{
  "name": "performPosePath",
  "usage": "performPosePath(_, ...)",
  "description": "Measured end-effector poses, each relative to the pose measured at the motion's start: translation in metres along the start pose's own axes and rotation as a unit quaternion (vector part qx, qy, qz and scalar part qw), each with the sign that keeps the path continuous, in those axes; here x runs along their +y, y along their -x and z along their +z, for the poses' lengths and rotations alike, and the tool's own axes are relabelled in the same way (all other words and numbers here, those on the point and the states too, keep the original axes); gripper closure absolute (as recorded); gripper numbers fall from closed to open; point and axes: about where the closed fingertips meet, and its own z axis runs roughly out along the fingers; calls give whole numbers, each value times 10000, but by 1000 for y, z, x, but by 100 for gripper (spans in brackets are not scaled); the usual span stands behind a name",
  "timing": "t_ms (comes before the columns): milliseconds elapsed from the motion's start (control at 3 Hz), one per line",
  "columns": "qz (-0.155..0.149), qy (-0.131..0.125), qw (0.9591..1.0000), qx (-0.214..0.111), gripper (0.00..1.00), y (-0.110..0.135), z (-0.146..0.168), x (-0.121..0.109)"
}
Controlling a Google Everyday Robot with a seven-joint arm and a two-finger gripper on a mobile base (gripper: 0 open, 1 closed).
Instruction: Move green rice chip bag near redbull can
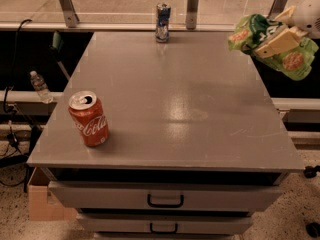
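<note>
Next, I let go of the green rice chip bag on the table's far end (pixel 208 45), beside the redbull can. The bag still hangs in the air.
The green rice chip bag (pixel 290 59) is crinkled light green with orange chip pictures. It hangs in the air above the table's far right edge, held by my gripper (pixel 274 40), whose pale fingers (pixel 275 36) are shut across its middle. The redbull can (pixel 162 22), slim and blue-and-silver, stands upright at the far edge of the table, near the middle, well left of the bag.
A red Coca-Cola can (pixel 90 119) stands opened near the front left of the grey table (pixel 175 104). Drawers with handles (pixel 165 201) sit below the front edge. A rail with metal posts (pixel 192 6) runs behind the table. A plastic bottle (pixel 40 86) stands off to the left.
</note>
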Motion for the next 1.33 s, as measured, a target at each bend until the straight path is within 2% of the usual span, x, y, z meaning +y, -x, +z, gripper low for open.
performPosePath(333,-50,41,10000,40,100,1,32,-5)
performPosePath(667,-178,-177,9997,67,100,13,90,-41)
performPosePath(1000,-351,-368,9987,12,100,38,148,-73)
performPosePath(1333,-425,-463,9980,85,100,50,193,-94)
